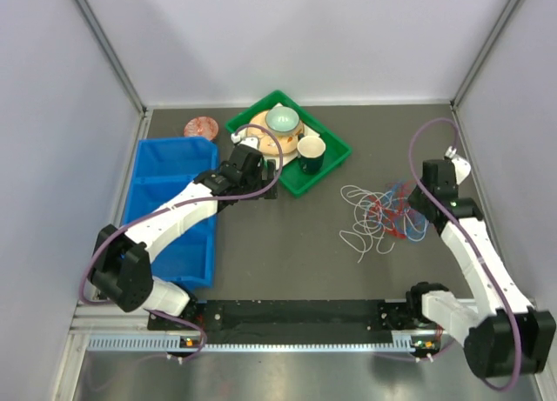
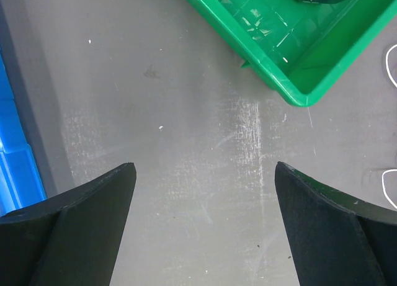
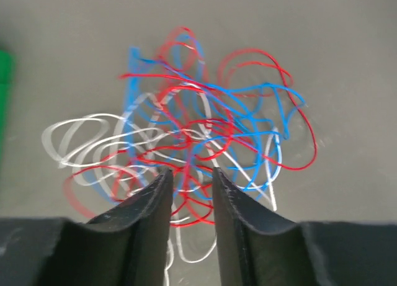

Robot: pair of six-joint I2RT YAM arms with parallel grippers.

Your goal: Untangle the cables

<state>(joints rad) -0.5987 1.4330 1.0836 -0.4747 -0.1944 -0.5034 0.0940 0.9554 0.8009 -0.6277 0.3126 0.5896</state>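
Next, I close my left gripper on the red cable at the tangle's side (image 1: 370,211) nearest the green tray.
The cables (image 1: 383,211) lie in one tangle on the dark table, right of centre. The white cable (image 1: 359,217) loops out to the left, while the red (image 1: 380,208) and blue (image 1: 409,190) cables knot on the right. My right gripper (image 1: 418,211) hovers at the tangle's right edge. In the right wrist view its jaws (image 3: 191,172) stand a narrow gap apart over red (image 3: 298,121), blue (image 3: 248,90) and white (image 3: 74,128) strands, pinching nothing. My left gripper (image 1: 264,188) is wide open (image 2: 205,168) and empty over bare table.
A green tray (image 1: 261,105) at the back holds a bowl (image 1: 281,118) and a dark cup (image 1: 311,150); its corner (image 2: 291,81) is just ahead of my left gripper. A blue bin (image 1: 165,170) stands at left. A reddish disc (image 1: 200,126) lies behind it.
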